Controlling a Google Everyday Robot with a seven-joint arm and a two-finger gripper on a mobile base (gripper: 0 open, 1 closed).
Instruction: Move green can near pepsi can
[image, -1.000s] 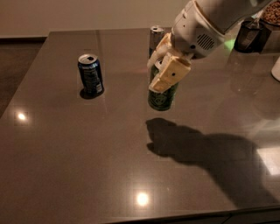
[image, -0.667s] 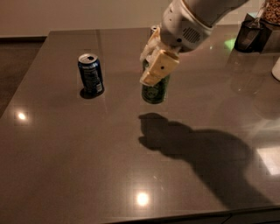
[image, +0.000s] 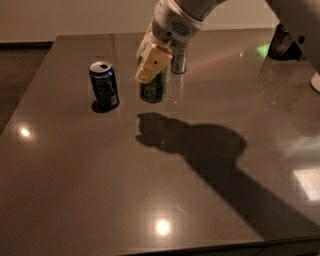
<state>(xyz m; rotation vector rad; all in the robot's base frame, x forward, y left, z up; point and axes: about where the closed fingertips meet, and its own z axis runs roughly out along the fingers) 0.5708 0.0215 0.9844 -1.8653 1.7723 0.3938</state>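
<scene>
The robot's gripper will release the green can, now just above or on the table, upright on the table (image: 132, 105) beside the pepsi can, toward the slim silver can.
The green can (image: 153, 89) has a green patterned body and is upright in my gripper (image: 151, 64), just above or on the dark table (image: 75, 175). My gripper comes down from the upper right and its cream fingers (image: 154, 62) are shut around the can's upper half. The pepsi can (image: 104, 85), dark blue with a silver top, stands upright to the left of the green can, about a can's width away.
A slim silver can (image: 178, 58) stands just behind the gripper. A dark object (image: 284, 44) sits at the table's far right. The arm's shadow (image: 200, 145) falls across the middle of the table. The table's front edge runs along the bottom.
My gripper has carried the green can to the left, closer to the pepsi can. The pepsi can has not moved.
</scene>
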